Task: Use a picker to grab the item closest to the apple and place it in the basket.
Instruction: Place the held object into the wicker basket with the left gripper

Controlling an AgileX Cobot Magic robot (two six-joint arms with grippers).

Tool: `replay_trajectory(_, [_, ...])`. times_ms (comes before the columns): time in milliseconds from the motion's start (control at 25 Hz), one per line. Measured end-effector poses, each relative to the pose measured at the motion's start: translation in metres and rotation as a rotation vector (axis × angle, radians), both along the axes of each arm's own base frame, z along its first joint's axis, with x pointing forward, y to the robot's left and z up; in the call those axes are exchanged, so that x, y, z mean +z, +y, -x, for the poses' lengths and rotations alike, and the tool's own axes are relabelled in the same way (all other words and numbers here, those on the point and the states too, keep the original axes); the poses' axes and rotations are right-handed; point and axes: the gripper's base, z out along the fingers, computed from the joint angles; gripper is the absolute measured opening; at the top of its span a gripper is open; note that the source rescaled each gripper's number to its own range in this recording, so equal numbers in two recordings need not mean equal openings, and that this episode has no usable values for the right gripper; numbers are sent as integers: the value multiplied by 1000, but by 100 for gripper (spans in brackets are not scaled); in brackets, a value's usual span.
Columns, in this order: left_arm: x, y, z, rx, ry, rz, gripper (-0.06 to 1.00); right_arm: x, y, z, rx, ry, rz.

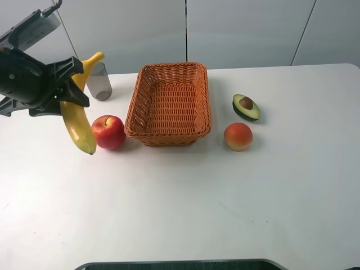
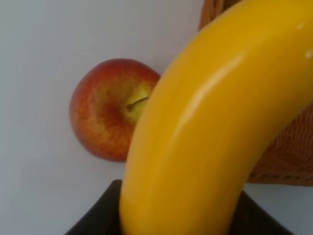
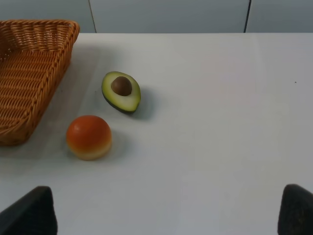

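My left gripper should release the yellow banana in the wicker basket (image 1: 161, 100), along the side closest to the apple.
A yellow banana (image 1: 77, 121) hangs tilted above the table, its lower tip just left of the red apple (image 1: 108, 132). My left gripper (image 1: 72, 84) is shut on the banana's middle. The left wrist view is filled by the banana (image 2: 205, 127), with the apple (image 2: 105, 115) left of it and a corner of the wicker basket (image 2: 288, 152) at the side. The orange wicker basket (image 1: 169, 104) stands right of the apple with nothing in it. My right gripper (image 3: 164, 215) is open over bare table; it does not appear in the exterior view.
A grey glass cup (image 1: 100, 81) stands behind the banana near the basket's far left corner. Right of the basket lie a halved avocado (image 1: 246, 107) and a round orange-red fruit (image 1: 238, 136), also seen as avocado (image 3: 121, 91) and fruit (image 3: 89, 137).
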Motion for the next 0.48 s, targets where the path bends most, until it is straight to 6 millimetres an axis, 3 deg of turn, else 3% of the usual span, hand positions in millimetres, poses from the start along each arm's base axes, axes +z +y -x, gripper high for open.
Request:
replay_trajectory(320, [35,-43,-23,-134,-168,10,1,0,0,0,0,0,0])
replay_trajectory(480, [30,-54,-46,-142,-166,6,1,0,0,0,0,0,0])
